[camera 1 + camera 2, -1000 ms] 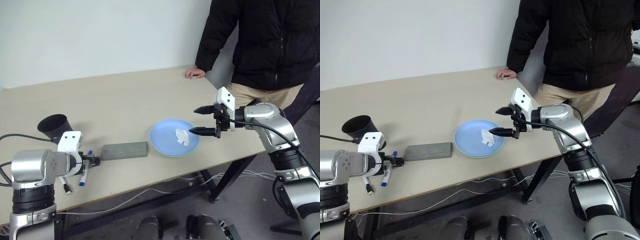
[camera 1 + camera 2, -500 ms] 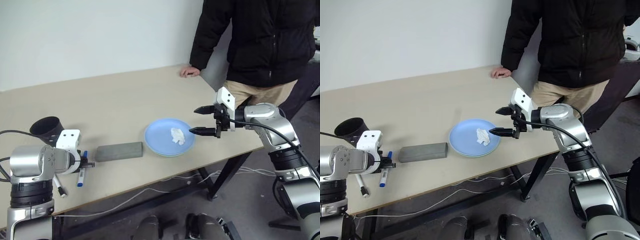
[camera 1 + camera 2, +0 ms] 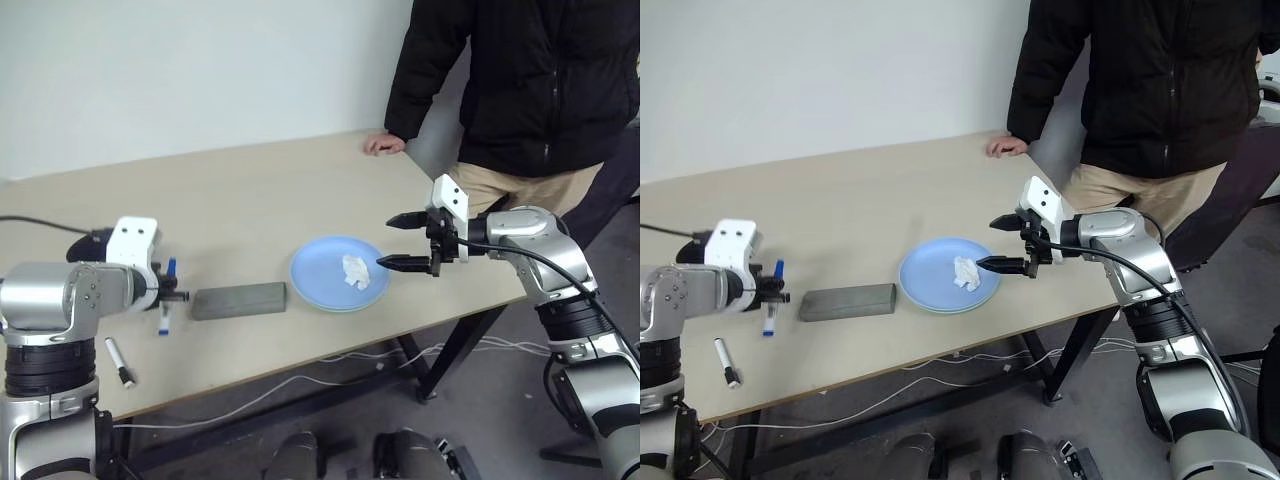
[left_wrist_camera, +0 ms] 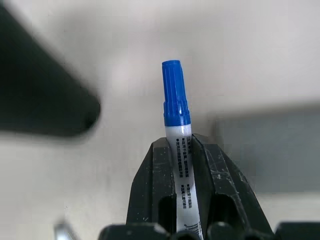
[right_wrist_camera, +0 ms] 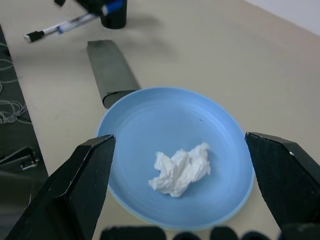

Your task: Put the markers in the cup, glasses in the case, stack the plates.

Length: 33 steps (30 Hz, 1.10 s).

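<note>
My left gripper is going to release the blue-capped marker, now held level just above the table, inside the black cup (image 3: 112,270) (image 4: 42,82) that stands beyond the thin marker.
My left gripper (image 3: 175,296) is shut on the blue-capped marker (image 4: 176,100), which is held level just above the table. Behind that arm stands the black cup (image 4: 40,90), partly hidden. On the table near the front edge lies the thin marker with black ends (image 3: 118,362). The grey case (image 3: 238,300) lies closed, to the right of my left gripper. A light blue plate (image 3: 320,280) carries a crumpled tissue (image 3: 357,271), and a paler rim seems to show under its near edge. My right gripper (image 3: 388,241) hovers open over the plate's right side. The glasses are out of view.
A person in a black jacket stands at the table's far right corner, one hand (image 3: 385,145) resting on the tabletop. Cables (image 3: 300,385) run on the floor under the table's front edge.
My left gripper closed on the blue-capped marker and lifted it off the table, leaving the thin marker behind. The right arm stayed still. The camera shifted slightly.
</note>
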Available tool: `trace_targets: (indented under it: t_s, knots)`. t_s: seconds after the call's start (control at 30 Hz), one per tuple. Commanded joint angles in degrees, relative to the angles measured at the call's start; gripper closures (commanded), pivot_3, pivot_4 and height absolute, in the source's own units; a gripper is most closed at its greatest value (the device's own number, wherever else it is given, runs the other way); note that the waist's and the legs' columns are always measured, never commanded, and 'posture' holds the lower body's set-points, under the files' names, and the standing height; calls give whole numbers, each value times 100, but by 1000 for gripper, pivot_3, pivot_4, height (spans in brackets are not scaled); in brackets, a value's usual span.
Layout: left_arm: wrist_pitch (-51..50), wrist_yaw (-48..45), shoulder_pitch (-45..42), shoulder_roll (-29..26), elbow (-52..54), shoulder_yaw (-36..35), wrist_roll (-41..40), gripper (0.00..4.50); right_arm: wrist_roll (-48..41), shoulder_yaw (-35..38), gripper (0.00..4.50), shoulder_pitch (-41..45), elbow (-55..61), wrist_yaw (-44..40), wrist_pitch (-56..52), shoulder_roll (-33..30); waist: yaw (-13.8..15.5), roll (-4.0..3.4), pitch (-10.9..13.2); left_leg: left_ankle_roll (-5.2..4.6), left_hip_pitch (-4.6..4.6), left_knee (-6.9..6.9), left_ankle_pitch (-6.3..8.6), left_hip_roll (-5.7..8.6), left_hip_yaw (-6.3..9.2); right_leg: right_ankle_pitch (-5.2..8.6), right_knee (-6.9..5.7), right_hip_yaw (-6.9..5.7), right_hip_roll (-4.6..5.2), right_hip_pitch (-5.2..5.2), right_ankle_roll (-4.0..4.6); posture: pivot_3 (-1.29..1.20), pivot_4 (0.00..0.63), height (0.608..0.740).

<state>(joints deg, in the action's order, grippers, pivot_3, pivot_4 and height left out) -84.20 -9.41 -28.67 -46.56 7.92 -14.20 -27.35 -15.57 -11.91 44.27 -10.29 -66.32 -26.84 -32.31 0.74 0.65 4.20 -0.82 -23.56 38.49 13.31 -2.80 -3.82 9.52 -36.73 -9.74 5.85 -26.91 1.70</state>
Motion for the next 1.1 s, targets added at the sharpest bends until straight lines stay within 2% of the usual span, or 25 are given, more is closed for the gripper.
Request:
trace_targets:
  t_s: [0.03,0.2,0.4,0.6,0.8,1.1]
  knots:
    - [1301,-230,-207,-58,264,-114,294,4392,-16,129,0,138,111,34,26,14,-8,-2,2,16,0,11,-10,-11,23,-1,4,-55,8,14,-1,0,0,701]
    - [2870,-168,-346,-73,-72,-249,833,4392,-34,136,0,171,100,9,38,21,-65,2,4,17,4,47,-5,4,111,-12,9,-118,12,34,-19,0,0,701]
    - [3859,133,-653,-123,-633,-516,1322,4392,-11,161,0,239,14,16,78,5,-42,4,4,12,-1,44,-1,24,131,-15,5,-107,5,38,-23,0,0,701]
    - [4543,362,-497,-245,-1073,-884,1702,4392,-7,166,0,203,6,5,92,-26,-45,5,4,12,-2,43,-1,23,137,-15,5,-112,4,40,-23,0,0,701]
    - [4936,465,147,-1,-1182,-1134,1897,4392,-8,163,0,228,-17,-18,96,-40,-45,4,4,12,1,44,-1,21,137,-15,5,-110,8,40,-23,0,0,701]
    - [5502,543,508,207,-1479,-1260,1999,4392,-19,160,0,278,-39,-56,99,-44,-4,11,4,13,-3,52,-1,11,140,-14,7,-122,11,43,-22,0,0,701]
